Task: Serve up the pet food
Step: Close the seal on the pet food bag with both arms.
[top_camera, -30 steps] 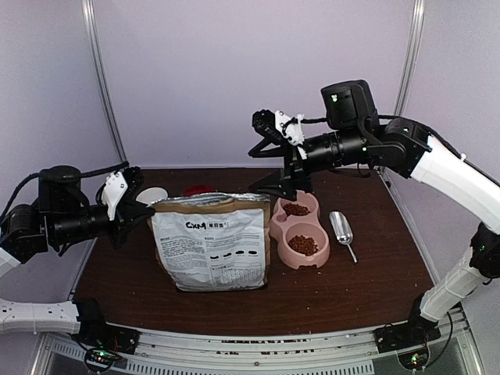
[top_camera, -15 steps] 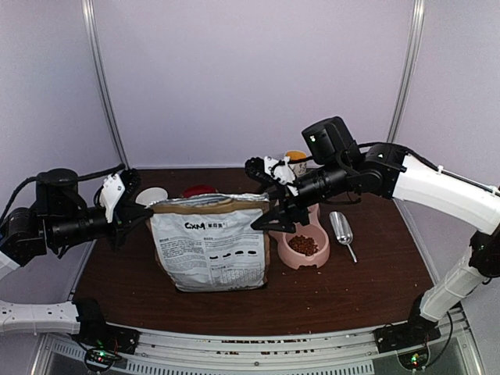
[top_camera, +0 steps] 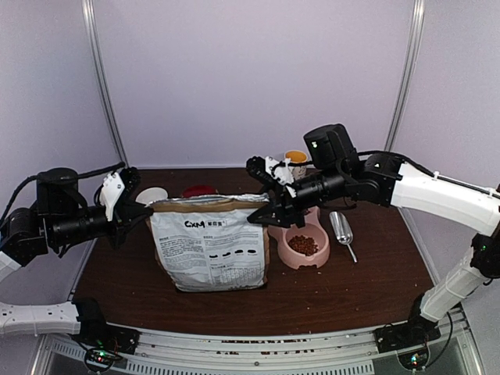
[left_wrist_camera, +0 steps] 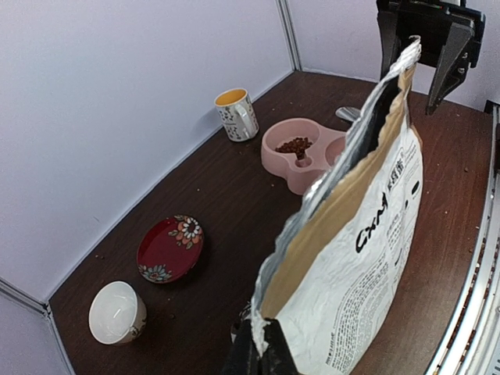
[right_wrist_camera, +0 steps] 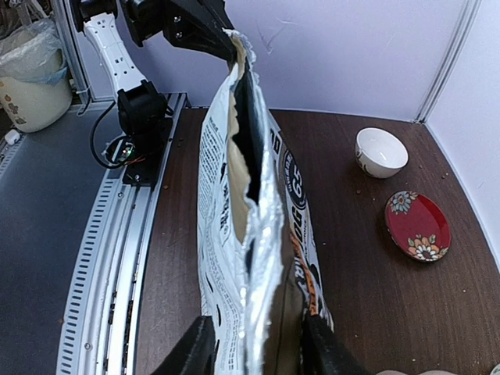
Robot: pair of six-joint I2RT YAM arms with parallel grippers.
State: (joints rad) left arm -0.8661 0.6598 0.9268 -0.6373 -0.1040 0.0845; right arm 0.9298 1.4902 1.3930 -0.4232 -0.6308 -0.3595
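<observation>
The bag's opening is gaping between its held corner and my right gripper, so I should use my right gripper to pinch the foil edge nearer the middle (top_camera: 233, 201) and close the opening.
The tall tan and white pet food bag (top_camera: 211, 246) stands upright at the table's middle with its torn top gaping. My left gripper (left_wrist_camera: 262, 355) is shut on the bag's left top corner (left_wrist_camera: 269, 328). My right gripper (right_wrist_camera: 254, 351) straddles the right top corner, a finger on each side of the foil edge (right_wrist_camera: 262, 258), jaws still apart. Brown kibble (top_camera: 303, 244) lies in the pink double bowl (top_camera: 320, 259) right of the bag; its far cup is partly hidden by my right gripper (top_camera: 269, 215). From the left wrist, kibble (left_wrist_camera: 295, 146) shows in that bowl (left_wrist_camera: 271, 150).
A metal scoop (top_camera: 341, 229) lies right of the pink bowl. A yellow-lined mug (top_camera: 295, 162) stands at the back. A red flowered saucer (top_camera: 201, 190) and a small white bowl (top_camera: 151, 195) sit behind the bag on the left.
My right gripper has come down to the bag's right top corner from just above it, and its jaws have narrowed. The left gripper has kept its hold.
</observation>
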